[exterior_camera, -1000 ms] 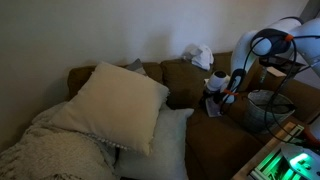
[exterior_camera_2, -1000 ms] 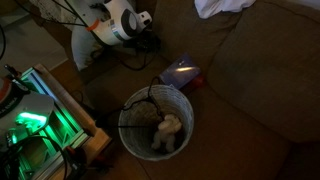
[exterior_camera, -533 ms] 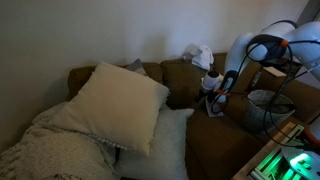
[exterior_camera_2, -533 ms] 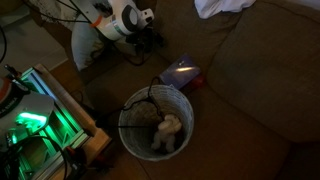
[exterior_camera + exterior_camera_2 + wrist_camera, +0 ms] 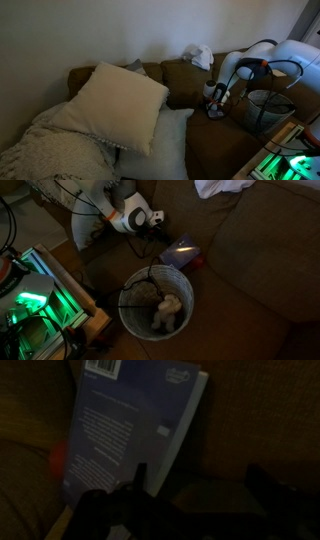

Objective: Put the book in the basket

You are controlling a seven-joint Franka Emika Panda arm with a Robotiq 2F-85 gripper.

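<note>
My gripper will go next to the book's long pale edge [image 5: 217, 112] [image 5: 168, 458] beside the blue back cover and close there.
The book [image 5: 130, 425] has a blue back cover with white text and lies on the brown sofa. In an exterior view it shows as a blue glossy book [image 5: 180, 252] just beyond the basket. The round wire basket [image 5: 130, 283] stands on the sofa seat and holds a pale plush toy [image 5: 168, 312]. The basket also shows in an exterior view [image 5: 262, 101]. My gripper [image 5: 200, 485] is open and empty, its dark fingers just right of the book's lower edge. It shows in both exterior views [image 5: 213, 101] [image 5: 158, 218], close above the sofa seat.
Large cream pillows [image 5: 115, 105] and a knitted blanket [image 5: 50, 150] cover the sofa's left part. A white cloth [image 5: 197, 55] lies on the sofa back. A device with green lights [image 5: 35, 305] and cables [image 5: 140, 240] sit beside the basket.
The arm has swung lower and closer to the sofa seat, bringing the gripper nearer the book. The book and the basket have not moved.
</note>
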